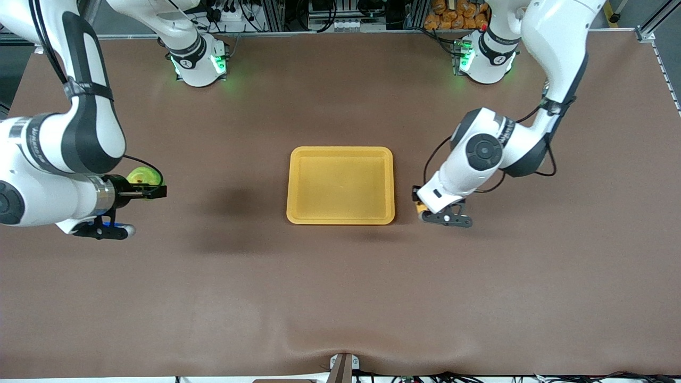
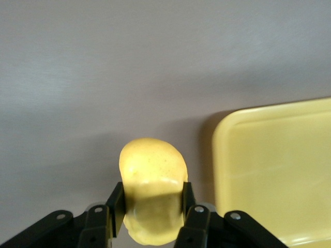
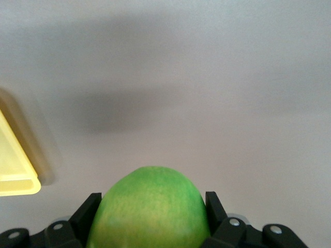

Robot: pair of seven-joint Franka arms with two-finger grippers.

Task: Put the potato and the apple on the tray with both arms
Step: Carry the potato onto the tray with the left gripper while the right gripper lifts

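Next, I release the potato with my left gripper inside the tray point(image 1: 376, 194) point(image 2: 258, 181) by the closest rim, toward the front corner.
The yellow-orange tray point(image 1: 291, 186) lies flat at the table's middle with nothing in it. My right gripper point(image 1: 147, 184) is shut on the round green apple point(image 1: 139, 174), held over bare table toward the right arm's end, well clear of the tray. In the right wrist view the apple point(image 3: 150, 206) fills the space between the fingers point(image 3: 213, 202), and a tray corner point(image 3: 15, 181) shows. My left gripper point(image 1: 418, 201) is shut on the oblong yellow potato point(image 1: 420, 209), just off the tray's edge at the left arm's end. The potato point(image 2: 152, 170) sits between both pads point(image 2: 116, 202), with the tray's rim point(image 2: 220, 155) beside it.
Both arm bases point(image 1: 199, 64) point(image 1: 484, 58) stand along the table's back edge. A pile of orange items point(image 1: 457, 13) lies off the table past that edge. The brown table cover point(image 1: 340, 298) has a slight ripple near the front edge.
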